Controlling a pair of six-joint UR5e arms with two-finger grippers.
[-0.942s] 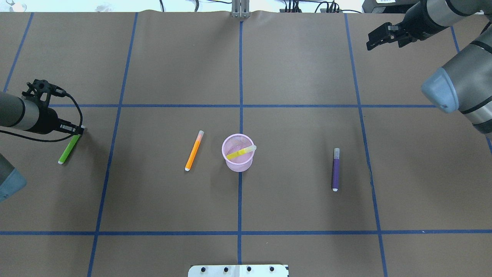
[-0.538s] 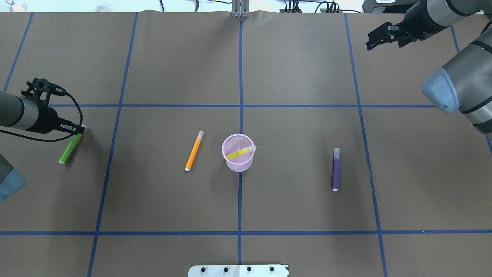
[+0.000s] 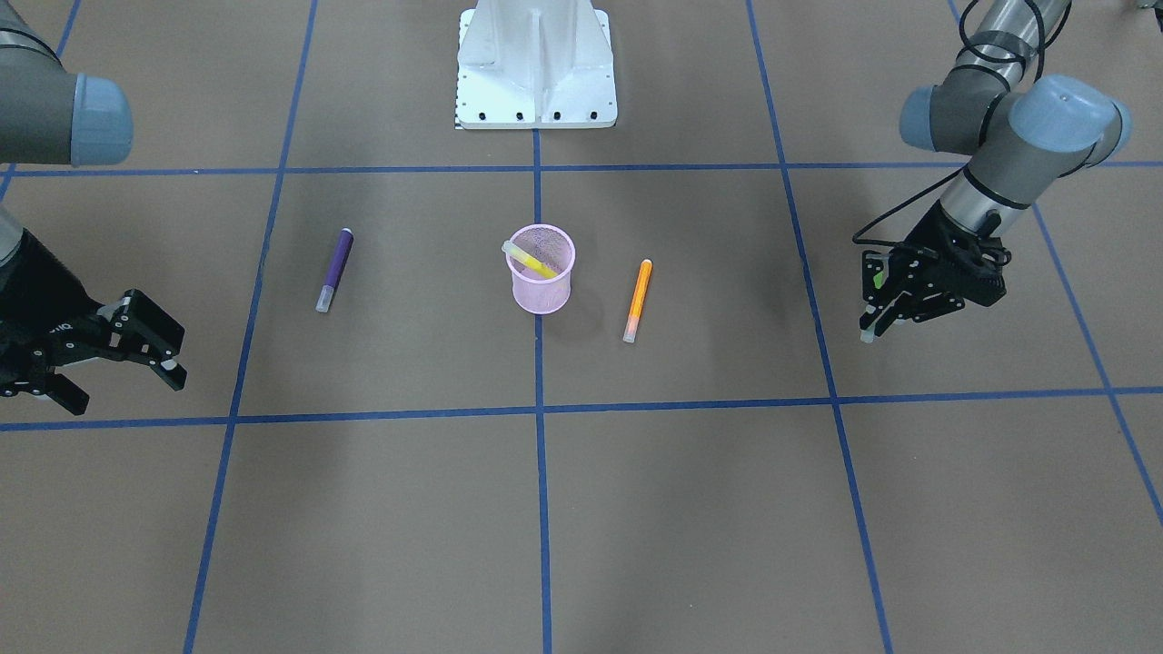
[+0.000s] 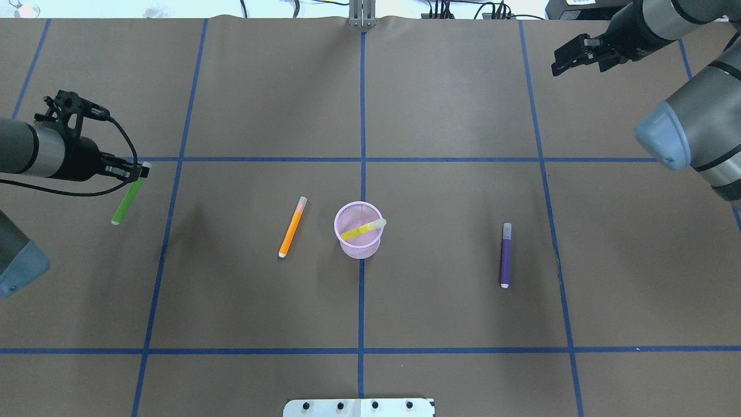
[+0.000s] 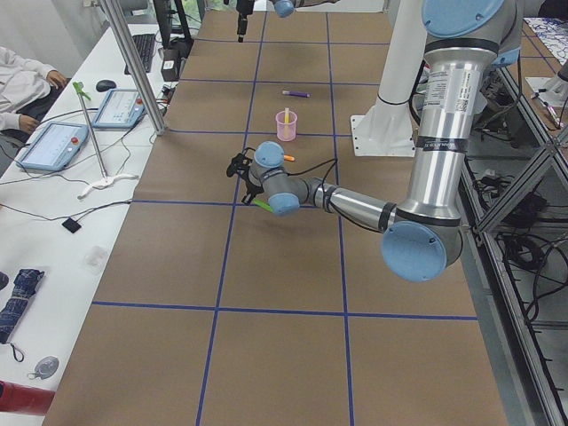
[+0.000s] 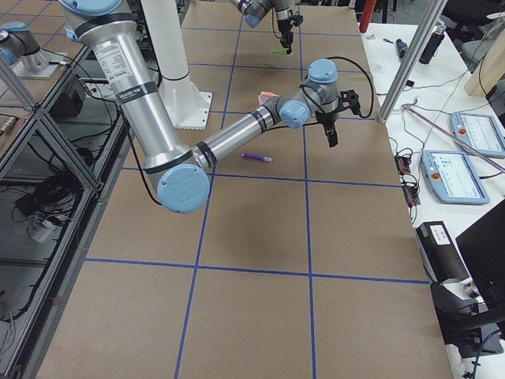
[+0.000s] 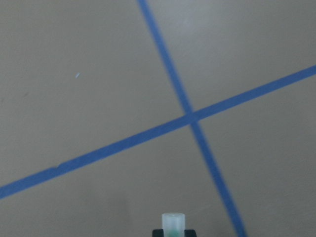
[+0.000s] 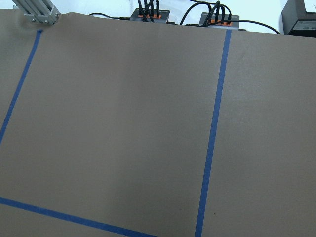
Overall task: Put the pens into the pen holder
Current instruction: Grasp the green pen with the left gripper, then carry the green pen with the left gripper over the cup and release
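Note:
I will release the green pen from my left gripper inside the pink mesh pen holder (image 3: 535,269), beside the yellow pen.
My left gripper (image 4: 139,171) is shut on the capped end of the green pen (image 4: 126,201). The pen hangs tilted above the table at the left; its pale cap (image 7: 174,223) pokes out between the fingers. The pink mesh pen holder (image 4: 359,250) stands at the centre with the yellow pen (image 4: 363,229) leaning inside. The orange pen (image 4: 292,227) lies just left of it and the purple pen (image 4: 505,258) lies to the right. My right gripper (image 3: 118,363) is open and holds nothing, hovering far back on the right.
The robot's white base plate (image 3: 536,64) sits at the near table edge. Blue tape lines (image 4: 362,116) divide the brown surface. A side bench with tablets (image 5: 53,142) and a seated person's sleeve (image 5: 22,84) lies beyond the far edge.
My left gripper has risen with the green pen, lifting it off the table and carrying it a little farther away and to the right. The right arm stays still.

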